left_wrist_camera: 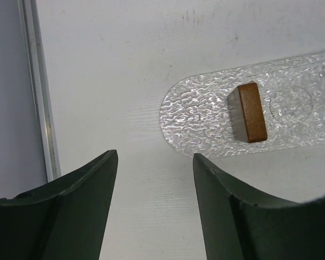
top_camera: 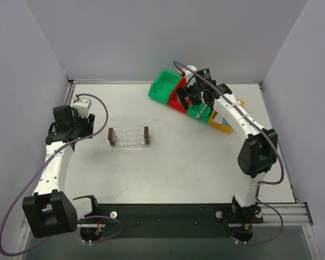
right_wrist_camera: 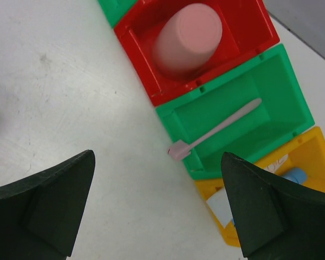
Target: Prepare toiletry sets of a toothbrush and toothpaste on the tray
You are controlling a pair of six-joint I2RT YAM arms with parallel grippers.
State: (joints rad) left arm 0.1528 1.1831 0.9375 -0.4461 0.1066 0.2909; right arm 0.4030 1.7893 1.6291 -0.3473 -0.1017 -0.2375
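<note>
Next, I close my right gripper around the round side of the pink cup [top_camera: 187,100] [right_wrist_camera: 190,39], which sits in the red bin between the two green bins.
The toothbrush [right_wrist_camera: 222,127] lies slantwise in a green bin [right_wrist_camera: 206,108], its pink head resting on the bin's near corner. A blue toothpaste tube [right_wrist_camera: 298,176] and a pale one [right_wrist_camera: 219,206] lie in the yellow bin [right_wrist_camera: 314,146]. The clear tray [top_camera: 129,140] with a brown block [left_wrist_camera: 249,111] at each end lies on the table with nothing in it. My right gripper [right_wrist_camera: 157,154] is open wide above the table beside the toothbrush head. My left gripper [left_wrist_camera: 154,154] is open and holds nothing, just left of the tray's [left_wrist_camera: 200,119] rounded end.
A pink cup [right_wrist_camera: 187,38] lies in the red bin [right_wrist_camera: 249,27]. Another green bin [top_camera: 165,86] stands at the far end of the bin row. A metal rail [left_wrist_camera: 40,92] edges the table on the left.
</note>
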